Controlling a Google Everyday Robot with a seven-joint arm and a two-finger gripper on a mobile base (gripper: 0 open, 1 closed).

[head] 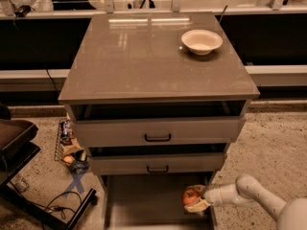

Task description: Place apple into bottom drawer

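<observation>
Next, I need to carry the apple across and down before I let go of it on the bottom drawer's grey bottom (139, 211), in the half closer to the wire basket. The apple is still held too high, at the drawer's side farther from the basket.
The red-orange apple (190, 195) is held between the fingers of my gripper (196, 198), at the right side of the open bottom drawer (144, 202). The white arm reaches in from the lower right. The gripper is shut on the apple and holds it well above the drawer's grey floor, near its right wall. The two upper drawers, with black handles, sit above it.
A white bowl (201, 41) stands on the grey cabinet top (144, 56) at the back right. A wire basket of snacks (68, 145) sits on the floor left of the cabinet. A dark chair base (19, 157) and cables lie at the far left.
</observation>
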